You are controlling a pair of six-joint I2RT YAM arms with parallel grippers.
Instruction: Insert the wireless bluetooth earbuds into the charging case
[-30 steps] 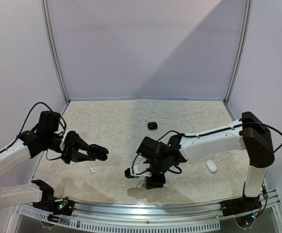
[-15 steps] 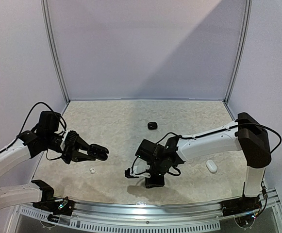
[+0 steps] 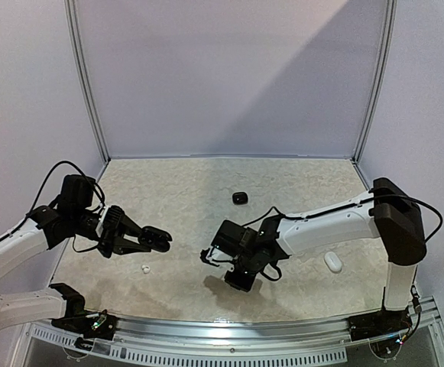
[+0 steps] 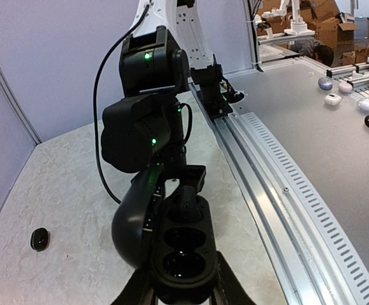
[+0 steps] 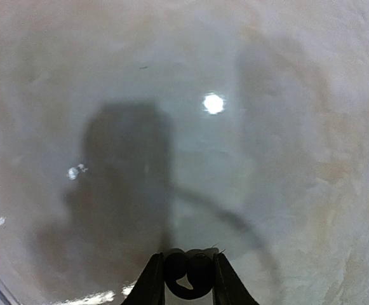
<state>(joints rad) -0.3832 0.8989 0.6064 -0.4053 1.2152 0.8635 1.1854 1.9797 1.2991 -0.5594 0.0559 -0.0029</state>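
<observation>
The black earbud lies crosswise between the fingers of my right gripper, so I should put it down, turn the gripper and pinch it across its narrow side (image 5: 188, 292).
My left gripper (image 4: 183, 289) is shut on an open black charging case (image 4: 185, 255), held above the table's left side (image 3: 157, 240). Its lid hangs to the left. One black earbud (image 4: 194, 208) sits in the far well and the two nearer wells are empty. My right gripper (image 5: 188, 283) is shut on a black earbud (image 5: 197, 274), just above the table near the front middle (image 3: 237, 279). A white earbud (image 3: 144, 268) lies on the table below the left gripper.
A small black piece (image 3: 240, 197) lies mid-table toward the back. A white pebble-shaped case (image 3: 332, 262) rests at the right under the right arm. The metal rail (image 3: 229, 330) runs along the front edge, and side posts and walls enclose the table.
The right gripper's jaws have closed on the black earbud and it has lowered slightly, turning left. The left gripper with the case has not moved.
</observation>
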